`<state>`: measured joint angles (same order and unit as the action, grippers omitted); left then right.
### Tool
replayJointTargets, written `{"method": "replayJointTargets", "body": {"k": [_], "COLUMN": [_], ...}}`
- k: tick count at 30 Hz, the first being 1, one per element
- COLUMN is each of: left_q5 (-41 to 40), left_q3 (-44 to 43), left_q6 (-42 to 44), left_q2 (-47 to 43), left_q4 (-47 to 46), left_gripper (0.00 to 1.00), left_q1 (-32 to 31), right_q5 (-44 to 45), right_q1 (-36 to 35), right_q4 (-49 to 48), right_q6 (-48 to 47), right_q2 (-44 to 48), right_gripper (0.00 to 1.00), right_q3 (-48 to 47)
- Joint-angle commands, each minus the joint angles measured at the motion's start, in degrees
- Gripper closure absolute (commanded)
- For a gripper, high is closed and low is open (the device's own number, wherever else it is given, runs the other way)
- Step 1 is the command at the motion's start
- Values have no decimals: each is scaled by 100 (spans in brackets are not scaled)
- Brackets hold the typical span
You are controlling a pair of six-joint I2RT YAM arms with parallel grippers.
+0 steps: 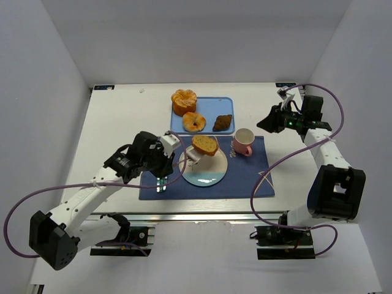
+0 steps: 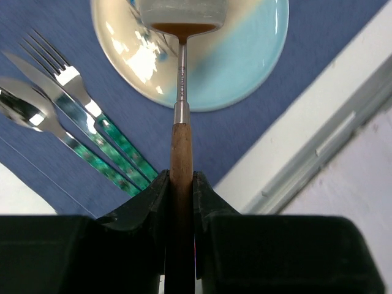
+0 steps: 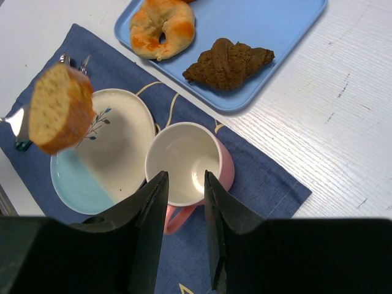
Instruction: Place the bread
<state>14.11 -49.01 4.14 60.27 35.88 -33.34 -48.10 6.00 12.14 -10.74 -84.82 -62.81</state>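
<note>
Next, I set the spatula on the bare white table (image 1: 117, 135) beside the blue placemat's cutlery side, using my left gripper.
The bread (image 1: 205, 145) (image 3: 60, 109), a golden-tan oval slice with a browner crust, rides in the air on a spatula over the far part of the white and pale-blue plate (image 1: 208, 177) (image 2: 245, 67) (image 3: 116, 141). My left gripper (image 1: 158, 159) (image 2: 181, 184) is shut on the spatula's wooden handle (image 2: 181, 153), whose metal shaft reaches out over the plate. My right gripper (image 1: 271, 120) (image 3: 185, 177) hangs open and holds nothing, above the pink mug (image 1: 244, 142) (image 3: 184, 147) to the right of the plate.
A blue tray (image 1: 215, 107) at the back holds a glazed donut (image 1: 194, 122), an orange pastry (image 1: 184, 100) and a dark brown croissant (image 1: 223, 122) (image 3: 228, 61). Fork (image 2: 79, 104), knife and spoon lie left of the plate on the blue placemat (image 1: 248, 177).
</note>
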Motion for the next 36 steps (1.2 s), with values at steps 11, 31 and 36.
{"method": "replayJointTargets", "body": {"k": [11,31,36], "left_q5": [-785,-2343,-1913], "left_q3": [-1074,-3896,-3905], "left_q6": [289,-686,-678], "left_q2": [1486,2736,2674], "left_q4": [1596,3874,3874], "left_gripper": [100,100,100], "left_q1": [-480,-1245,-1262], "right_q5": [81,37,37], "right_q1": [33,33,33], "right_q4": [104,-89,-89], "right_q6": [-121,2,11], "right_q2": [211,202,193], "right_gripper": [64,64,64], "right_q3": [-267,-135,-153]}}
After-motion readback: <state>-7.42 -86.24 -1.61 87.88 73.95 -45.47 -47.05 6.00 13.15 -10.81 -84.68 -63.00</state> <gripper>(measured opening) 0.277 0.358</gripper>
